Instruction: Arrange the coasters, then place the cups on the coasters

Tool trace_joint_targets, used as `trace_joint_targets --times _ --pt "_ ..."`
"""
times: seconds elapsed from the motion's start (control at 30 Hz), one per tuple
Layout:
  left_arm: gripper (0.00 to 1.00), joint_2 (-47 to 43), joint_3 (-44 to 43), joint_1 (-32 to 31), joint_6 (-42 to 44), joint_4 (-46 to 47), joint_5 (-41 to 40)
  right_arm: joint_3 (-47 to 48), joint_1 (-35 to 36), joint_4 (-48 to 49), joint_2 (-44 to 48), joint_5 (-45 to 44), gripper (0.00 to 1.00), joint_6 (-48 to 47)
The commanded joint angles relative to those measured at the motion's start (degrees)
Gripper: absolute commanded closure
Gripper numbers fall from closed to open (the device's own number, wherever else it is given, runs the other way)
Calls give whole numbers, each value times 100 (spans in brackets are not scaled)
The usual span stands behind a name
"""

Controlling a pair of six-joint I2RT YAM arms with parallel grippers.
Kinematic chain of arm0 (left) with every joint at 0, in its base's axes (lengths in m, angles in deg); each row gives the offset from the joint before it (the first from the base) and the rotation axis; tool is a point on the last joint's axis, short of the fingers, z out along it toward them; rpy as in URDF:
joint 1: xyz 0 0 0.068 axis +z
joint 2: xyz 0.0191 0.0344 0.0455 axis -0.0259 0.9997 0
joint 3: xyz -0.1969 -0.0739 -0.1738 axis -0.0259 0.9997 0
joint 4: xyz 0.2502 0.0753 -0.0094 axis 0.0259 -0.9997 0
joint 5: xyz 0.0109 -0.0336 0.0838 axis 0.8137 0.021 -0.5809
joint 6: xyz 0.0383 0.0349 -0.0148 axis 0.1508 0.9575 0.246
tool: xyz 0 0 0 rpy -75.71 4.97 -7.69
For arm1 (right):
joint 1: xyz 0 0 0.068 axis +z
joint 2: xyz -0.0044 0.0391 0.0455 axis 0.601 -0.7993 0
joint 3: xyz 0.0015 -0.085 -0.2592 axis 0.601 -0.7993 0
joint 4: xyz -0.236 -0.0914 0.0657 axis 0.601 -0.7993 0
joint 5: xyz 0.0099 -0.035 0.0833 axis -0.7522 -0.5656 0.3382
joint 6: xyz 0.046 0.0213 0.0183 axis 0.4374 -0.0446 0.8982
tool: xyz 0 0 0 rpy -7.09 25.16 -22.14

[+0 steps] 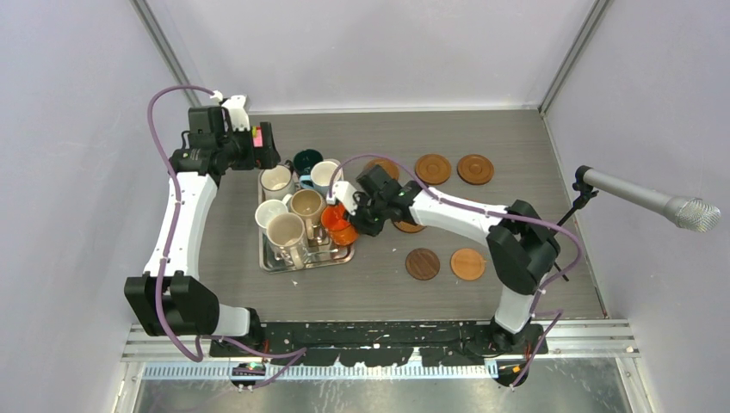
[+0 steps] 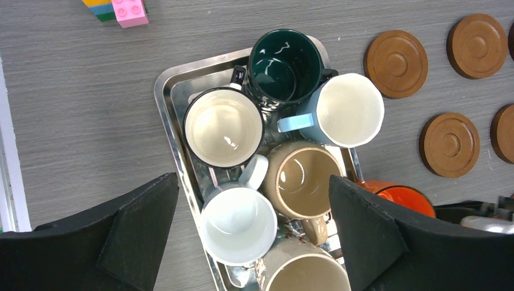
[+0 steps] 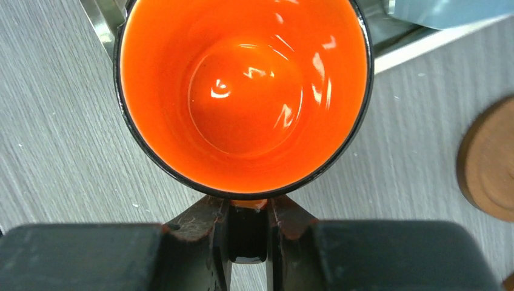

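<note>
Next, my right gripper sets the bright orange cup down on the back brown coaster (image 1: 380, 171) (image 3: 507, 159) closest to the silver tray.
My right gripper (image 3: 247, 209) is shut on the handle of the bright orange cup (image 3: 242, 91), which is at the silver tray's (image 1: 275, 262) right edge (image 1: 338, 225). Whether the cup is lifted I cannot tell. Several more cups crowd the tray: dark green (image 2: 285, 63), light blue (image 2: 348, 109), a black-rimmed one (image 2: 223, 127), tan (image 2: 303, 179) and white (image 2: 239, 224). My left gripper (image 2: 253, 182) hangs open above them, holding nothing. Brown coasters lie right of the tray: three at the back (image 1: 433, 168) (image 1: 475, 169), a dark one (image 1: 423, 263) and an orange-tan one (image 1: 467, 263) nearer. Another (image 1: 409, 225) is partly hidden under my right arm.
A microphone (image 1: 654, 200) stands on a tripod at the table's right side. Coloured toy bricks (image 2: 121, 9) sit on the table behind the tray. Walls close in the table at the back and both sides.
</note>
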Motion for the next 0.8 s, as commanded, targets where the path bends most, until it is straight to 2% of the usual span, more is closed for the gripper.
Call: trace_joint_targets --times 0.0,0.27,0.4,0.57,0.77 --pt "4 0 -99 28 -32 328 101 136 -260 176 870 277 100 402" --pt "4 118 -206 28 -110 366 114 -67 -1182 -57 1715 502 99 792" --pt "4 158 -252 28 -133 375 94 -174 -1795 465 1842 491 99 1000" --pt "3 269 -377 24 -137 324 27 -70 -2252 1525 1298 328 100 1164" --pt "1 443 -655 28 5 233 -132 152 -2438 2489 456 360 99 1250"
